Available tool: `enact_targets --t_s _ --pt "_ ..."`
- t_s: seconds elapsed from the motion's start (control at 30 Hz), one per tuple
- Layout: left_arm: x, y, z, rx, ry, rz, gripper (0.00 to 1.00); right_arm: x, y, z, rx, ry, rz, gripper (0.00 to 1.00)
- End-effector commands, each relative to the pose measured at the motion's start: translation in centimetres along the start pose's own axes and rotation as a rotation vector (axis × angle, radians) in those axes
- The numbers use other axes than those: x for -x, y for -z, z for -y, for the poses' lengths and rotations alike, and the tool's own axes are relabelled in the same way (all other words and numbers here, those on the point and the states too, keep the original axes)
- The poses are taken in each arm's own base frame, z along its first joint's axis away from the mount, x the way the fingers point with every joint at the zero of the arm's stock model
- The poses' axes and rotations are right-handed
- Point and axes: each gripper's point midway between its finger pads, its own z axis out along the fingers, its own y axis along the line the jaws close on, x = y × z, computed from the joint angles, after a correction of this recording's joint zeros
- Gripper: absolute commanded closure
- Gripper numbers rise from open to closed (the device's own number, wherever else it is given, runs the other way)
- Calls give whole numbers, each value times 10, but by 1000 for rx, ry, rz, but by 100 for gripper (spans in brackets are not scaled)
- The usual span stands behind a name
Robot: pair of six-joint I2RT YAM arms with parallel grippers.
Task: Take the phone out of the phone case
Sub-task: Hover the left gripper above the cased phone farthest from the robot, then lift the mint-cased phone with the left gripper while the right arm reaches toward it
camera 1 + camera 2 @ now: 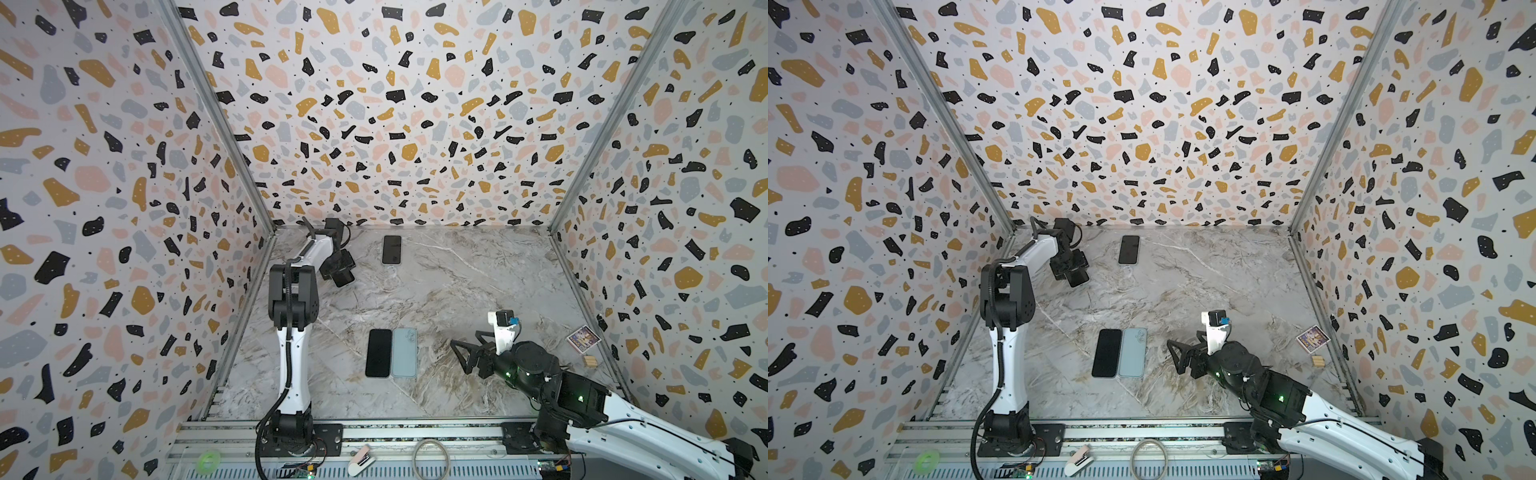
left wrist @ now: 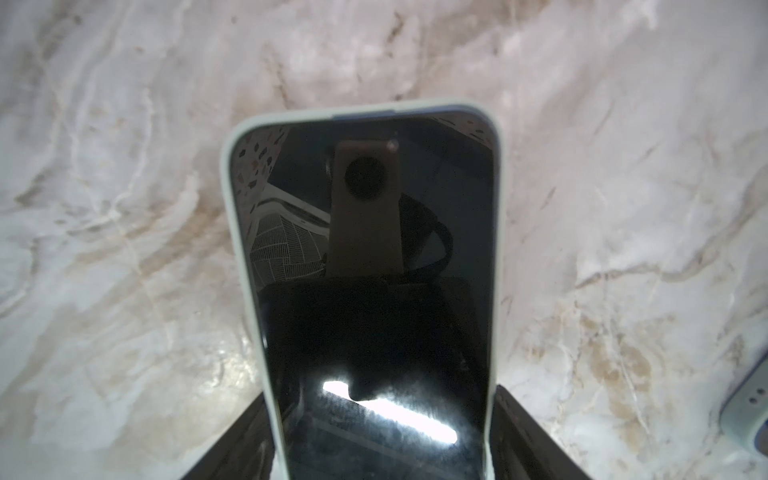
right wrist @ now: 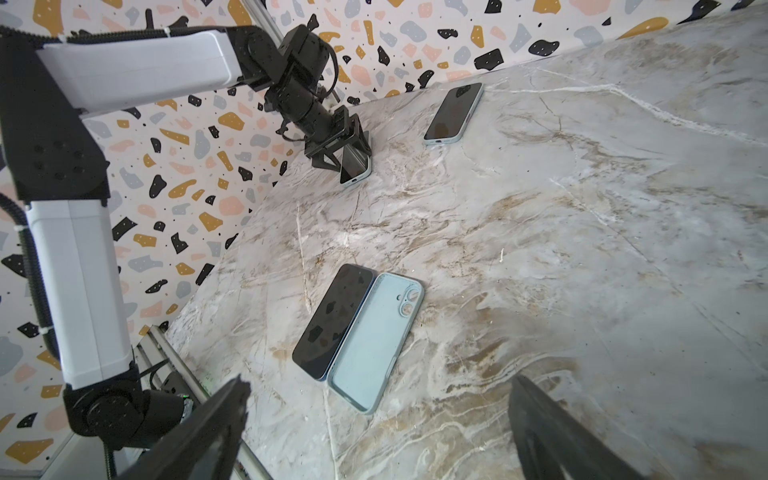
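The robot's right gripper should close on the pale green phone case's long side (image 1: 353, 274) (image 3: 369, 152) that faces it, while the left gripper holds up the cased phone.
A phone (image 2: 365, 249) with a dark screen sits in a pale green phone case (image 2: 237, 216). My left gripper (image 2: 380, 449) is shut on it, one finger pressed on each long side of the case. In both top views that gripper (image 1: 343, 272) (image 1: 1077, 274) is at the far left of the marble table, and the phone (image 3: 355, 166) tilts down with its lower end close to the tabletop. My right gripper (image 1: 460, 356) (image 3: 378, 386) stands open and empty near the front right, just right of a light blue empty case (image 1: 404, 352).
A bare dark phone (image 1: 378, 352) lies against the empty case (image 3: 374, 340). Another cased phone (image 1: 392, 249) lies at the back. A picture card (image 1: 584, 337) and small wooden block (image 1: 589, 360) sit by the right wall. The front rail holds a green tape roll (image 1: 209, 459) and a cable loop (image 1: 432, 459).
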Motion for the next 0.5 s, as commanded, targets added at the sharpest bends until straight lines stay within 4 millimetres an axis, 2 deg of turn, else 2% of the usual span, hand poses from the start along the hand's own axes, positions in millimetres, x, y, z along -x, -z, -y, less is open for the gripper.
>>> enact_targets --t_s 0.0,0.27,0.47 --pt "-14 5 6 -58 -74 -39 45 7 -3 -7 52 -43 -18 1" --pt "-32 20 1 -95 -170 -27 51 12 -22 3 89 -116 -66 2" --pt "-39 46 6 -158 -231 27 55 21 -35 5 166 -181 -84 2"
